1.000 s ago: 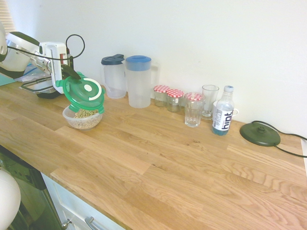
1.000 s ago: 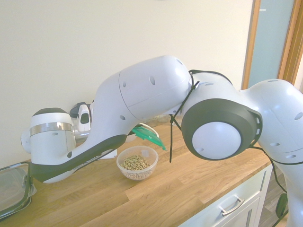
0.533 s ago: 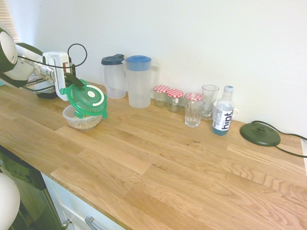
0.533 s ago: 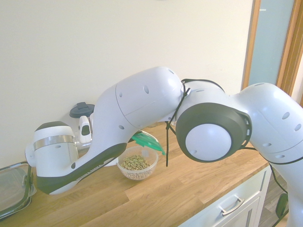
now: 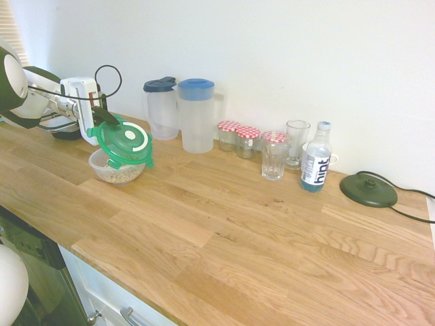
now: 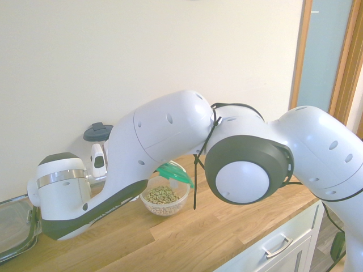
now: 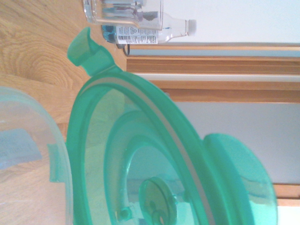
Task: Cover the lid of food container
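My gripper should release the green lid across the open rim of the clear bowl (image 5: 112,155), above the beige cereal bits.
The green lid (image 5: 124,142) hangs tilted over the food container (image 5: 116,168), a clear bowl with beige cereal bits, near the left end of the wooden counter (image 5: 258,224). My gripper (image 5: 103,117) is shut on the lid's upper left rim. From the other side, only a green edge of the lid (image 6: 173,173) shows under the arm, just above the bowl (image 6: 165,198). In the wrist view the lid (image 7: 140,164) fills most of the picture, with the bowl's clear rim (image 7: 33,154) beside it.
Two clear jugs (image 5: 182,113) with blue tops stand against the wall behind the bowl. Further right are small jars (image 5: 239,139), glasses (image 5: 274,155), a water bottle (image 5: 315,157) and a black disc with a cord (image 5: 368,189). A black-rimmed box (image 6: 14,226) sits beyond the arm.
The lid has come down and slightly right, closer to the bowl's rim, still tilted. The arm has lowered with it.
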{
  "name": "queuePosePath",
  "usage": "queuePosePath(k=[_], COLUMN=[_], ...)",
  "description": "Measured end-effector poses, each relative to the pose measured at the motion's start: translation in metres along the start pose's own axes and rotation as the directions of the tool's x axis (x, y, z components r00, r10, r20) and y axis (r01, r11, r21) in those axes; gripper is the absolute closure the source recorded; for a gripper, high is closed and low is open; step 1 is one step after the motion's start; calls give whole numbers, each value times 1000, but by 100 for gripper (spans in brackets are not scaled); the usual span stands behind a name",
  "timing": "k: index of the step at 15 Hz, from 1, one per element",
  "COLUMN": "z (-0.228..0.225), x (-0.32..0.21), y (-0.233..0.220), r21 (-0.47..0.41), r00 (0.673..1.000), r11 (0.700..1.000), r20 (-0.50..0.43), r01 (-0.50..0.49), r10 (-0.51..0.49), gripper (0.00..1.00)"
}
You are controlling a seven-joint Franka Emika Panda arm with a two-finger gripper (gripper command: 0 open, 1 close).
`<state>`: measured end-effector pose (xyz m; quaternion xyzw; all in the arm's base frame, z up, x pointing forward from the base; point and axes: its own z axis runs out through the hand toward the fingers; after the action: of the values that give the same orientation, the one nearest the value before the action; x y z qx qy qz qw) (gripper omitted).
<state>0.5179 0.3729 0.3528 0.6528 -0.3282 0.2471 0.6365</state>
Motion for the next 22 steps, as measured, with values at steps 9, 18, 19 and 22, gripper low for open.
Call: queuePosePath(k=[9,18,19,22], z=[-15,-25,-26,-30], x=[4,-15,-15,-19], y=[7,2,3,5], r21=[-19,-36,-33,-21], r00=[1000,1000,1000,1000], r11=[1000,999,999,1000], r20=[-6,-10,-10,-11], r01=[-24,-12,-12,2], r10=[23,12,11,-2], gripper=[100,0,0,0])
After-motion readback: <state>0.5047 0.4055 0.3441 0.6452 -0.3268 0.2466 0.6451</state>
